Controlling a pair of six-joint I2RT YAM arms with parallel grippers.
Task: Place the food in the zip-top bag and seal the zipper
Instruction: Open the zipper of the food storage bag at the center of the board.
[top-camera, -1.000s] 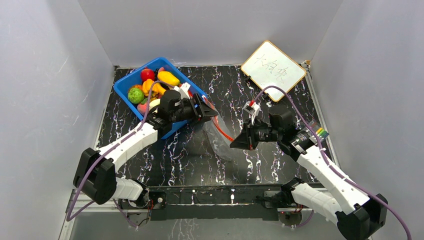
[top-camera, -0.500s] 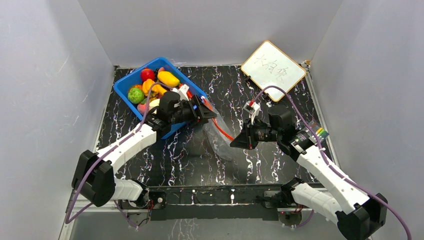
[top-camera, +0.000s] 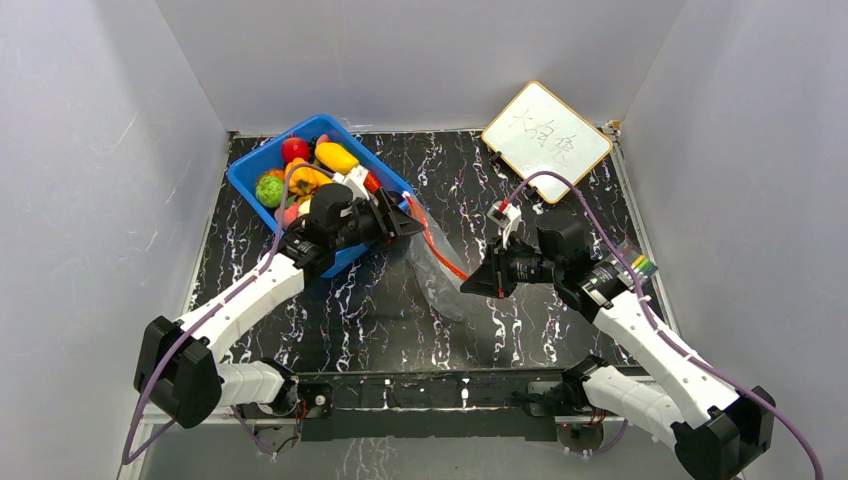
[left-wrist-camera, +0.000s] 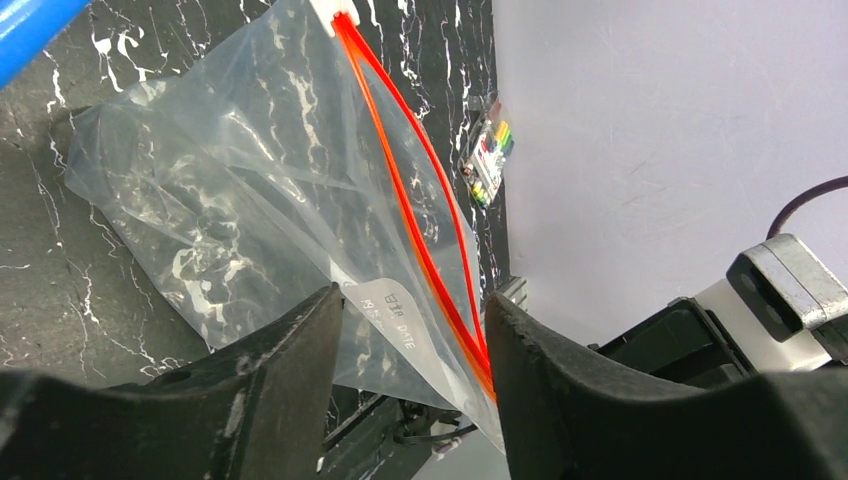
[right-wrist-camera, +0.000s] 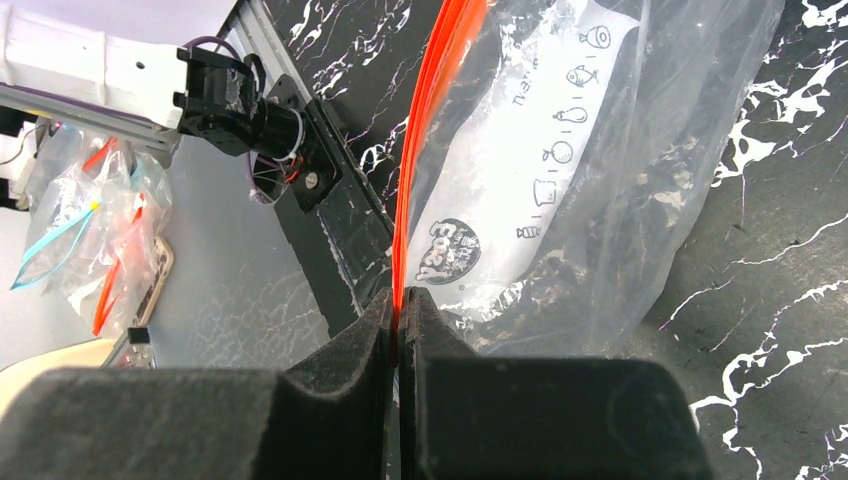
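Note:
My left gripper has both pieces of the zipper inside its open fingers, so it should take just the label-side piece (left-wrist-camera: 424, 263) and leave the other for my right gripper.
The clear zip-top bag (top-camera: 440, 280) hangs between my two grippers over the black table, its red-orange zipper (top-camera: 441, 252) running along the top edge. My right gripper (top-camera: 468, 286) is shut on the zipper's near end (right-wrist-camera: 440, 100), its jaws pressed together on the strip (right-wrist-camera: 398, 295). My left gripper (top-camera: 408, 213) is open next to the bag's other end. In the left wrist view the bag (left-wrist-camera: 230, 170) and zipper (left-wrist-camera: 410, 200) show between its spread jaws (left-wrist-camera: 412, 300). The food (top-camera: 305, 170) lies in the blue bin. The bag (right-wrist-camera: 600, 130) looks empty.
The blue bin (top-camera: 245, 180) stands at the back left, right behind my left gripper. A white board (top-camera: 546, 128) lies at the back right. A small pack of coloured pieces (top-camera: 640, 265) sits by the right edge, and also shows in the left wrist view (left-wrist-camera: 488, 160).
My left gripper has drawn back a little to the left, toward the blue bin. The right gripper and the bag have stayed in place.

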